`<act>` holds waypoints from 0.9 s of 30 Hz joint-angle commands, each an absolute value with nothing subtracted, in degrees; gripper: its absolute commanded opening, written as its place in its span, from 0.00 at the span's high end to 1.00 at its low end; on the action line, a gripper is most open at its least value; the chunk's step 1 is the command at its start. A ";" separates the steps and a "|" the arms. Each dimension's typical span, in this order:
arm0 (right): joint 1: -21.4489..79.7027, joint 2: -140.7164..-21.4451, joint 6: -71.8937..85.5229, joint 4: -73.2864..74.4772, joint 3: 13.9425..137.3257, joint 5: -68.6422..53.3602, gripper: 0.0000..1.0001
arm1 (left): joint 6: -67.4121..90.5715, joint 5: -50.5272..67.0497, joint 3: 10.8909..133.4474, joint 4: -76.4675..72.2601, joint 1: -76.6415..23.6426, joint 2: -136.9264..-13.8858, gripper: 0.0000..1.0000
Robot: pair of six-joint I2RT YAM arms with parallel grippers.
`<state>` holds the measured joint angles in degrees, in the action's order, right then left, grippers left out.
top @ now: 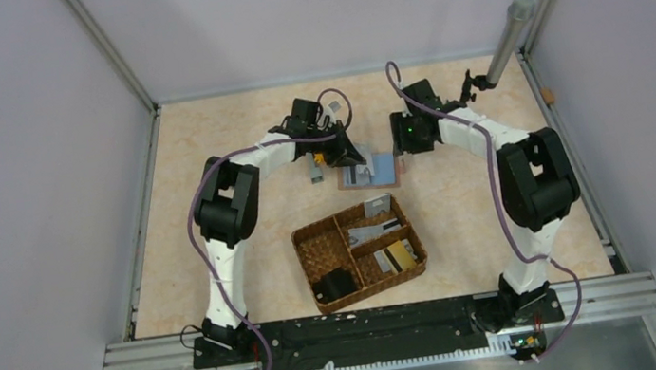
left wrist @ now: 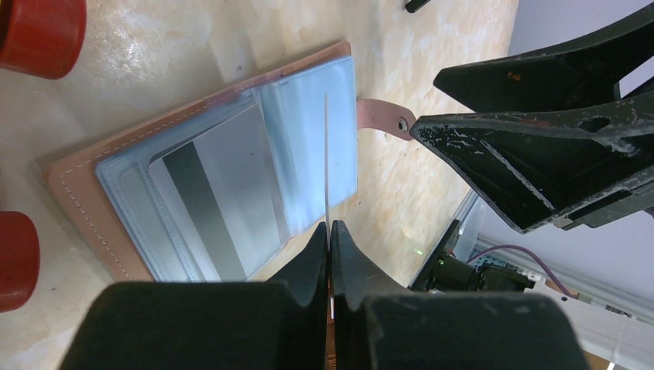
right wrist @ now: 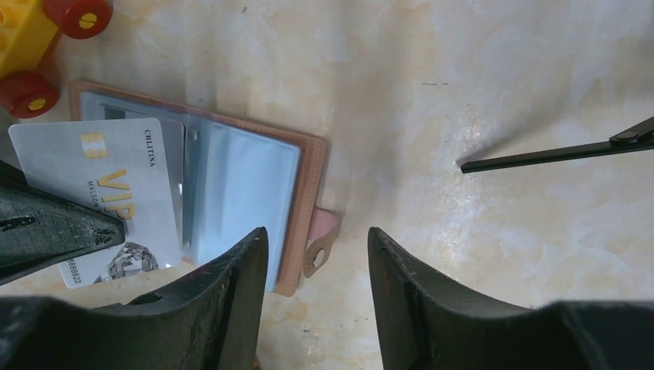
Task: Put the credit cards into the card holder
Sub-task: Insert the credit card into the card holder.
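My right gripper will take the snap tab [right wrist: 321,240], pull the card holder clear and keep it still, since the card holder lies loose beside the toy's red wheels.
The brown card holder [top: 370,173] lies open on the table, light blue inside [left wrist: 308,116]. A grey card with a dark stripe [left wrist: 216,193] sits in its left pocket. My left gripper [left wrist: 328,227] is shut on a white VIP card [right wrist: 116,193], seen edge-on [left wrist: 326,154] over the holder's blue pages. I cannot tell if the card's edge is in a pocket. My right gripper [right wrist: 317,235] is open and empty, low over the holder's snap tab [right wrist: 316,258]. More cards, grey [top: 376,231] and gold [top: 400,254], lie in the woven basket [top: 308,245].
A black blocky object [top: 333,285] is in the basket's near-left compartment. A yellow toy with red wheels [right wrist: 31,31] stands just left of the holder. A thin black rod [right wrist: 555,154] lies to the right. A grey pole [top: 506,37] rises at the back right.
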<state>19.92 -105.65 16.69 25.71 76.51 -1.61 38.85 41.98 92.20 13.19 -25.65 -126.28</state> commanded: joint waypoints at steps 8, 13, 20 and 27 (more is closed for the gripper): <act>20.76 -106.46 17.44 25.51 74.44 4.86 0.82 | 38.14 41.31 92.42 11.43 -25.81 -124.07 1.00; 20.68 -105.90 18.08 24.37 73.54 2.50 0.64 | 37.97 41.13 92.95 12.00 -26.10 -124.09 1.00; 21.54 -103.93 19.31 23.22 73.72 1.59 0.53 | 37.75 40.48 91.71 11.95 -26.19 -122.93 1.00; 23.49 -105.17 19.78 22.43 74.28 2.79 0.47 | 38.14 40.52 91.32 11.34 -26.26 -122.83 1.00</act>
<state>22.06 -106.06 19.05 24.53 73.47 1.96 38.83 40.84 91.66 13.21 -25.98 -126.26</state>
